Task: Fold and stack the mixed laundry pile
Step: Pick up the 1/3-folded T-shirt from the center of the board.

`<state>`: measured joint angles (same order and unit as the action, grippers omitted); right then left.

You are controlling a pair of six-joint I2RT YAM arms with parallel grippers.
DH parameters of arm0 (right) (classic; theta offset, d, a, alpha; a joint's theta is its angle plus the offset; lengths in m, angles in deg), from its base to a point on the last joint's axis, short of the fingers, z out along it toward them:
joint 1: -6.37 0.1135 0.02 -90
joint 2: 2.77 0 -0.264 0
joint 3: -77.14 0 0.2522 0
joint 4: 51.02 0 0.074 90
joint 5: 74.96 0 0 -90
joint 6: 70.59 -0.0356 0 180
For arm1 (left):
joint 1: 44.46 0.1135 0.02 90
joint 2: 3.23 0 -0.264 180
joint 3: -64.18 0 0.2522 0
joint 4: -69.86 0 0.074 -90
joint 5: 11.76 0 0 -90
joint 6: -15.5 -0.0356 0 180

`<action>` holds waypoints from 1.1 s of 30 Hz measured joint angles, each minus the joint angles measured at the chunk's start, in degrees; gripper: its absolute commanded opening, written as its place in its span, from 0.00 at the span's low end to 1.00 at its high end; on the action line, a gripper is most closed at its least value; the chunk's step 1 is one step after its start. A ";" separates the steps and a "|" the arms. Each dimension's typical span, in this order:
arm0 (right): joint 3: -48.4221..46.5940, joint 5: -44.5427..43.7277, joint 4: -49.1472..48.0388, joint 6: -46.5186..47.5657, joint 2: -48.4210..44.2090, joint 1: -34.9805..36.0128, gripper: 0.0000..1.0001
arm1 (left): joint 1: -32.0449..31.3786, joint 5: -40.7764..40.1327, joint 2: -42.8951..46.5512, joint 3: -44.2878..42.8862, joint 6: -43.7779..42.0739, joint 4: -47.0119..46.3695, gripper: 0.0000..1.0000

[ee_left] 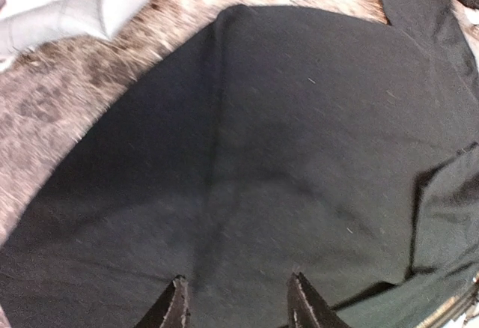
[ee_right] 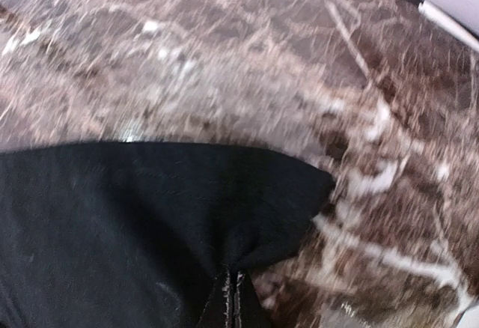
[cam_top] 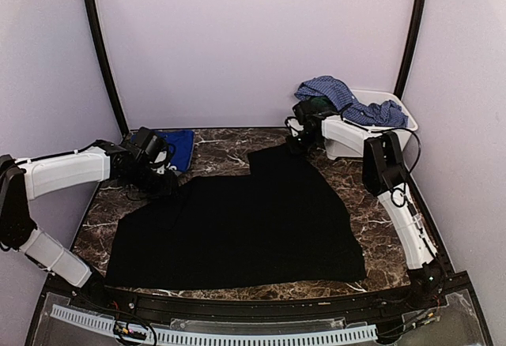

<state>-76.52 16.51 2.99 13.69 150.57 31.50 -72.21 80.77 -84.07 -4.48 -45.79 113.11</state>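
Observation:
Next, my left gripper grips the long fold (cam_top: 171,218) (ee_left: 197,280) in the black garment, just in front of the royal-blue tee.
A large black garment (cam_top: 237,223) lies spread flat across the marble table (cam_top: 229,144). My left gripper (cam_top: 164,177) hovers at the garment's upper left edge. In the left wrist view the left gripper (ee_left: 238,302) stands open, its fingertips (ee_left: 176,298) apart just above the black cloth (ee_left: 284,141). My right gripper (cam_top: 297,144) is at the garment's far corner. The right wrist view shows the right gripper (ee_right: 233,281) shut on a pinched fold of that black corner (ee_right: 269,193). A folded royal-blue tee (cam_top: 179,147) lies at the back left. A blue checked shirt (cam_top: 348,99) hangs over the bin.
A white plastic bin (cam_top: 412,122) stands at the back right, beside the right arm's forearm (cam_top: 348,134). A black frame post (cam_top: 103,54) rises behind the left arm, another post (cam_top: 411,30) behind the bin. Bare marble (ee_right: 224,58) lies beyond the garment's far corner.

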 measured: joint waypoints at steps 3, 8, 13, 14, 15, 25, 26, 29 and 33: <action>4.35 1.44 -0.15 -0.46 -3.08 0.02 0.00 | 1.01 -0.70 -2.14 -1.70 -1.62 0.26 0.39; 6.23 2.80 -0.76 -0.76 -7.56 0.11 0.00 | 1.29 -1.16 -3.65 -3.04 -4.15 0.09 0.32; 7.02 3.89 -2.43 -0.83 -12.35 0.13 0.00 | 1.40 -2.73 -5.90 -3.98 -6.91 1.60 0.21; 7.34 4.07 -2.78 -0.85 -13.16 0.13 0.00 | 1.44 -3.43 -6.95 -4.59 -7.28 2.49 0.21; 7.80 4.26 -3.10 -0.90 -13.86 0.15 0.00 | 1.49 -3.93 -7.80 -5.16 -7.63 3.41 0.20; 13.11 5.22 -4.57 -1.57 -16.33 0.44 0.00 | 1.49 -4.55 -10.43 -6.62 -9.55 15.02 0.23; 13.25 5.27 -4.59 -1.68 -16.33 0.46 0.00 | 1.42 -4.15 -10.67 -6.62 -9.94 15.65 0.23; 13.40 5.42 -4.70 -1.92 -16.37 0.50 0.00 | 0.55 -2.89 -13.29 -7.76 -10.95 17.68 0.25; 13.68 5.62 -4.81 -2.08 -16.65 0.61 0.00 | -1.55 -2.40 -18.67 -9.84 -12.26 18.97 0.28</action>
<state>-62.84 22.13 -1.82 11.61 133.91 32.11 -73.76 78.36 -102.73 -14.31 -58.06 132.08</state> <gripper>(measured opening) 0.004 0.258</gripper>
